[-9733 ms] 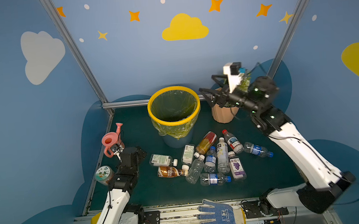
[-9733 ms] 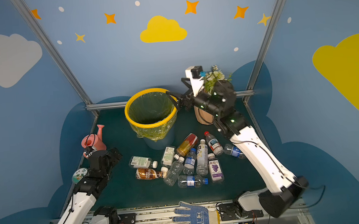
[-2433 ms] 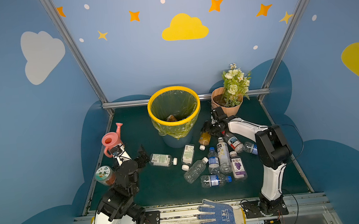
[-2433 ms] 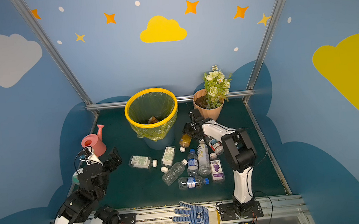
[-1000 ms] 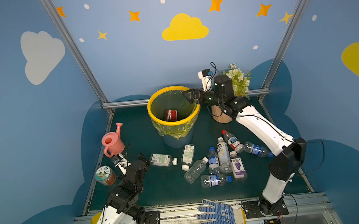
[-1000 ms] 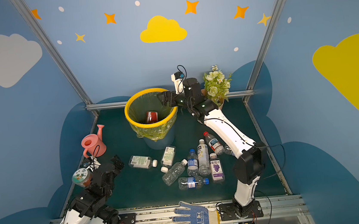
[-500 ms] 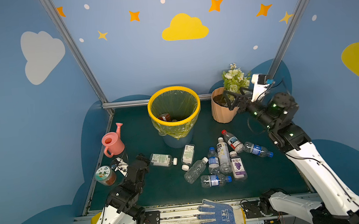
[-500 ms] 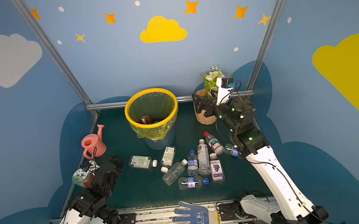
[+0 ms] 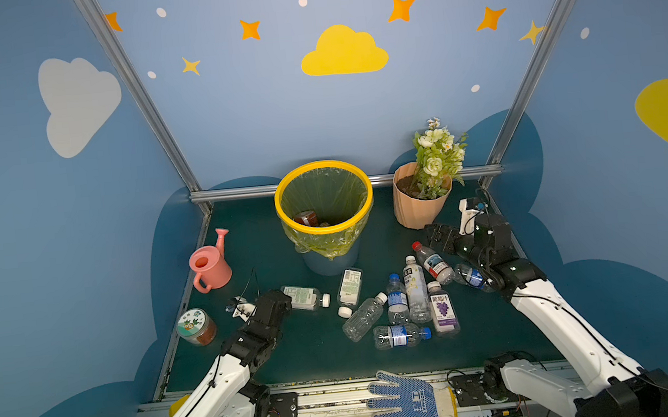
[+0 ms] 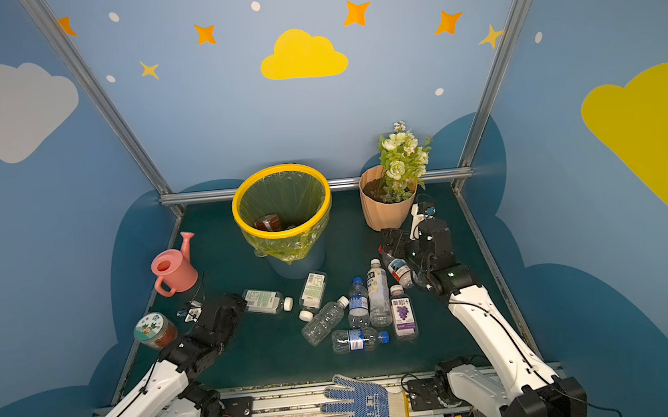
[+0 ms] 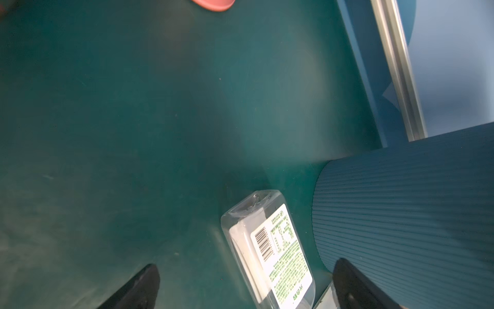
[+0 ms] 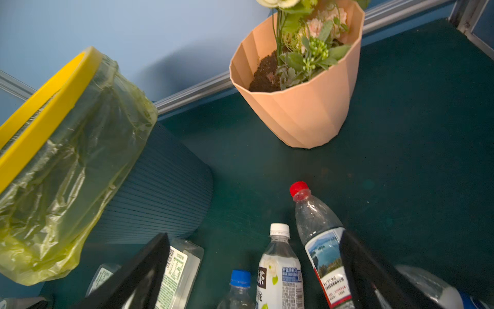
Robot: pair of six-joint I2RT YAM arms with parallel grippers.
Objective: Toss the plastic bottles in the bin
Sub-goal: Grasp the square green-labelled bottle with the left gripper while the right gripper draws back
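Note:
The label (image 9: 298, 297) (image 11: 273, 253) of the flat green-print bottle nearest to my left gripper needs to have that gripper closed across it, toward the bottom end of the bottle.
The bin (image 9: 326, 229) (image 10: 284, 234) stands at the back middle, and a brown bottle (image 9: 306, 218) lies inside it. Several plastic bottles (image 9: 415, 289) (image 10: 378, 293) lie on the green mat in front of it. My left gripper (image 9: 284, 297) (image 11: 246, 266) is open and low. A flat bottle with a green-print label (image 9: 303, 297) (image 11: 278, 248) lies between its fingers, untouched. My right gripper (image 9: 437, 235) (image 12: 254, 236) is open just above the red-capped bottle (image 9: 431, 262) (image 12: 318, 232) and the white-capped tea bottle (image 12: 279, 264).
A peach flowerpot (image 9: 419, 205) stands at the back right, close behind my right gripper. A pink watering can (image 9: 208, 265) and a short jar (image 9: 196, 327) sit at the left edge. A blue glove (image 9: 409, 402) rests on the front rail.
My right arm left the bin's mouth, swung right past the flowerpot and came down over the red-capped bottle. A bottle settled inside the bin. My left gripper edged forward to the flat bottle.

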